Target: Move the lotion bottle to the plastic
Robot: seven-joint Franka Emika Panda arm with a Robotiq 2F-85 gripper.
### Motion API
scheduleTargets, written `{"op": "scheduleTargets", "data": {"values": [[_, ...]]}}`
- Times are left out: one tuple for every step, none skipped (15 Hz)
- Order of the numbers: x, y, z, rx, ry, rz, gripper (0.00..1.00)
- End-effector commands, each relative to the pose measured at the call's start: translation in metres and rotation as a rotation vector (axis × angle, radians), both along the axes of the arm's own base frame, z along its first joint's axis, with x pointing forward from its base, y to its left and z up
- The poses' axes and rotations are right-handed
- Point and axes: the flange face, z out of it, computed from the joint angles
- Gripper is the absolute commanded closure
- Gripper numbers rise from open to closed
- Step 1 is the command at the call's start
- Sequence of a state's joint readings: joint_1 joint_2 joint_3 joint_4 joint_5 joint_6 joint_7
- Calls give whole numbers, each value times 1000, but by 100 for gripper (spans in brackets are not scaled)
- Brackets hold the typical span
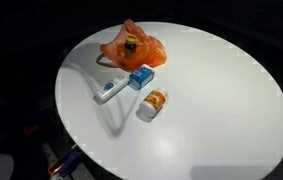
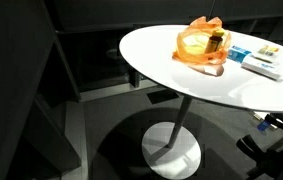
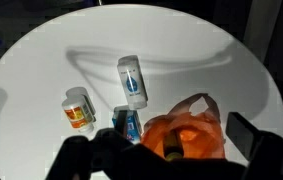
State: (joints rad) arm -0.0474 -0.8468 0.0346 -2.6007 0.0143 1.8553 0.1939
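The white bottle has a blue label and an end beside the blue box. My gripper should next close on the white bottle's body (image 1: 114, 87) (image 3: 134, 94), between that label and that end.
An orange plastic bag (image 1: 146, 47) lies at the table's far side and also shows in an exterior view (image 2: 196, 48) and the wrist view (image 3: 193, 132). A dark bottle with a yellow top (image 1: 129, 43) (image 2: 217, 42) (image 3: 171, 148) sits inside it. A white bottle with a blue label (image 1: 109, 91) (image 3: 132, 80) lies on its side next to the bag. My gripper (image 3: 163, 142) shows only in the wrist view. It hangs open above the bag, with one dark finger on each side. It holds nothing.
A blue box (image 1: 141, 77) (image 3: 128, 122) lies between the bag and the white bottle. A small white bottle with an orange label (image 1: 153, 104) (image 3: 78, 108) lies near it. The round white table (image 1: 221, 90) stands on a pedestal (image 2: 171, 150). The surroundings are dark.
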Motion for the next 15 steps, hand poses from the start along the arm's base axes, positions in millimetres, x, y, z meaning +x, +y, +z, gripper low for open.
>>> {"op": "scheduleTargets", "data": {"values": [[0, 0, 1, 0, 1, 0, 0], [0, 0, 1, 0, 1, 0, 0], [4, -1, 0, 5, 21, -7, 0], [6, -1, 0, 8, 29, -2, 0], [11, -2, 0, 5, 38, -2, 0], [17, -2, -2, 6, 55, 2, 0], [21, -3, -4, 9, 69, 2, 0], [27, -4, -7, 11, 85, 4, 0], [32, -5, -11, 18, 102, 11, 0], [38, -6, -15, 16, 117, 15, 0], [43, -7, -19, 16, 132, 19, 0], [49, -8, -27, 13, 150, 32, 0], [54, -9, -33, 8, 162, 42, 0], [58, -11, -41, 14, 175, 61, 0], [61, -13, -49, 16, 190, 80, 0]]}}
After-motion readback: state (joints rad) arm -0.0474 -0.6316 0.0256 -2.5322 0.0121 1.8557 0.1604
